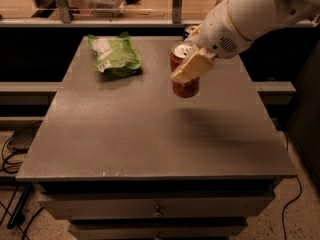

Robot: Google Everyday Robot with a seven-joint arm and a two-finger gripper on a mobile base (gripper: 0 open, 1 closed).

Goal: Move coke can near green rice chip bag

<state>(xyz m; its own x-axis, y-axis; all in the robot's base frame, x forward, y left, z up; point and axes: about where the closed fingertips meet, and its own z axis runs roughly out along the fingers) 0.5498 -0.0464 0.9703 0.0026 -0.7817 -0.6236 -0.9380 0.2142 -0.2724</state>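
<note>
The robot's gripper will release the red coke can on the grey table (143, 78) so that it touches the inner edge of the green rice chip bag.
My gripper (189, 66) is shut on the red coke can (184, 82) and holds it upright in the air above the middle-right of the grey table (125, 134). A cream finger (192, 68) lies across the can's front. The green rice chip bag (114, 54), crinkled with a white label patch, lies flat at the table's back left, well to the left of the can.
A dark blue can (189, 30) stands at the table's back edge, mostly hidden behind my arm. A shelf rail runs behind the table. Cables lie on the floor at the left and right. Drawers sit under the tabletop.
</note>
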